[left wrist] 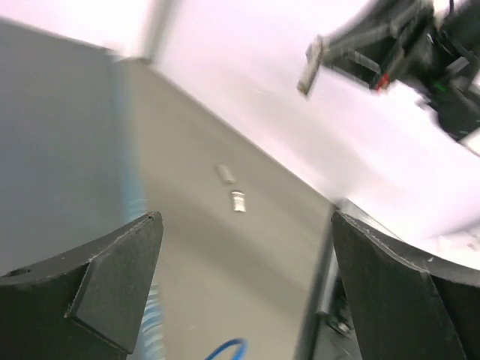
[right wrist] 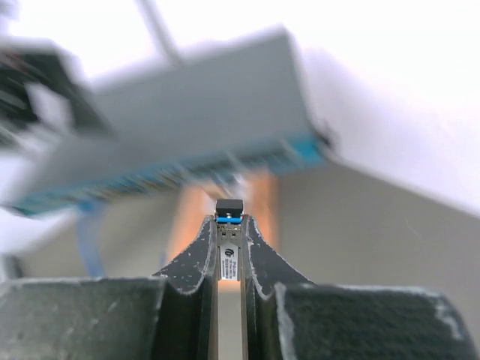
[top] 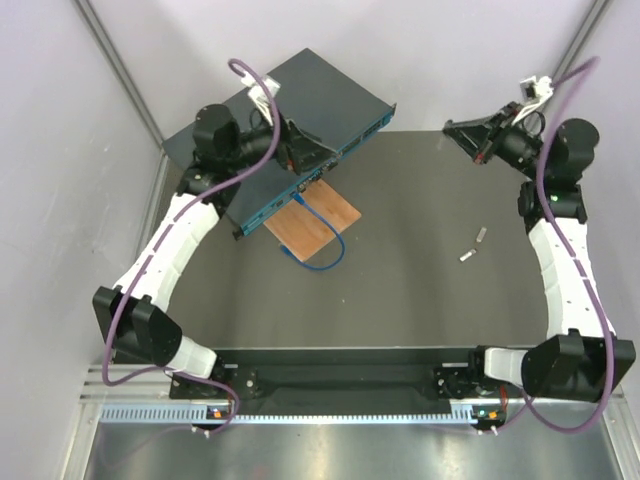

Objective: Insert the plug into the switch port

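The black and blue tip of the plug points at the switch, so next I hand the plug from my right gripper to my left gripper, then grab it with my right gripper by that tip [right wrist: 229, 211].
The switch [top: 310, 100] is a flat dark teal box at the back left, its port face turned toward the mat. It shows blurred in the right wrist view [right wrist: 187, 127]. My left gripper [top: 305, 162] hovers at that port face, open and empty, its jaws wide apart in the left wrist view [left wrist: 246, 221]. My right gripper [top: 468, 138] is raised at the back right, pointing left toward the switch. It is shut on a small metal plug [right wrist: 229, 225] with a black and blue tip, held upright between the fingers [right wrist: 196, 255].
A thin orange-brown wooden board [top: 315, 220] lies in front of the switch, with a blue cable [top: 322, 255] looping over it. Two small loose metal plugs [top: 480, 236] [top: 467, 256] lie on the dark mat at the right, and also show in the left wrist view [left wrist: 238, 200].
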